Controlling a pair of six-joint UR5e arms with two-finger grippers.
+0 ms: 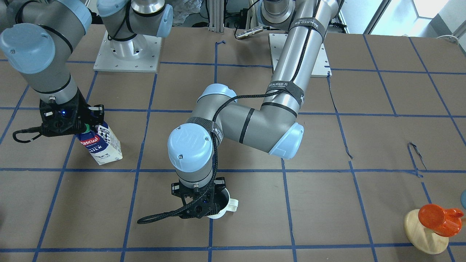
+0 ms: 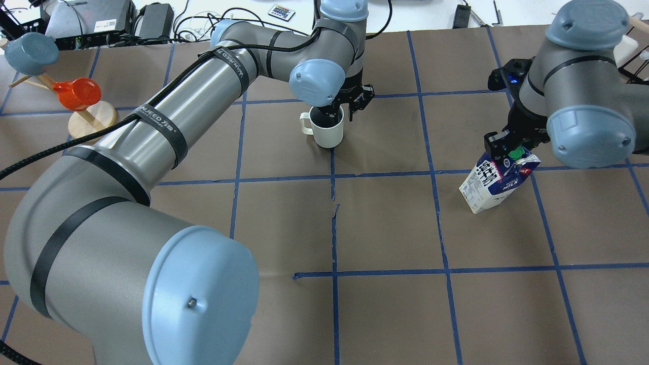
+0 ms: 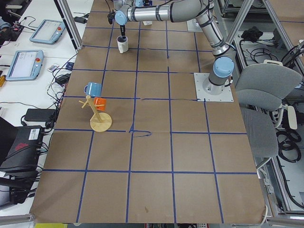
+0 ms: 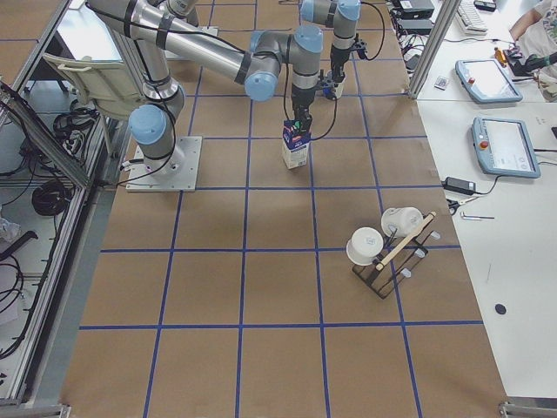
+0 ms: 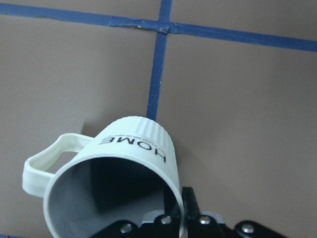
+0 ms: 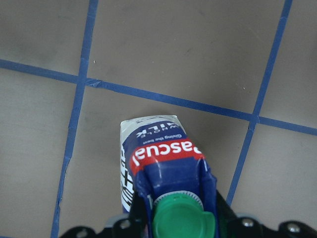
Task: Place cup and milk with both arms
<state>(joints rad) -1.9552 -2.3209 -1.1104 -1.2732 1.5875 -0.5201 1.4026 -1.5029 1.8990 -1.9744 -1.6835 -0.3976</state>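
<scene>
The robot's right gripper will set the milk down on the table [image 1: 183, 214] next to the white cup, opposite the cup's handle.
The white cup [image 1: 227, 205] with a dark inside stands upright by a blue tape crossing, its handle away from my left gripper [image 1: 208, 208]. The left gripper is shut on the cup's rim, one finger inside and one outside, as the left wrist view shows [image 5: 182, 210]. The cup [image 5: 124, 163] reads "HOME". The milk [image 1: 103, 144], a blue and white "Pascual" carton with a green cap [image 6: 181, 218], leans slightly, its base at the table. My right gripper [image 1: 93, 122] is shut on the carton's top. In the overhead view the cup [image 2: 327, 132] is mid-far and the milk [image 2: 496, 185] is to the right.
A wooden mug tree [image 2: 91, 119] with an orange mug [image 2: 76, 94] and a blue mug [image 2: 25, 53] stands at the far left corner. The table is brown with a blue tape grid. The arms' base plates [image 1: 127, 54] are at the robot's edge.
</scene>
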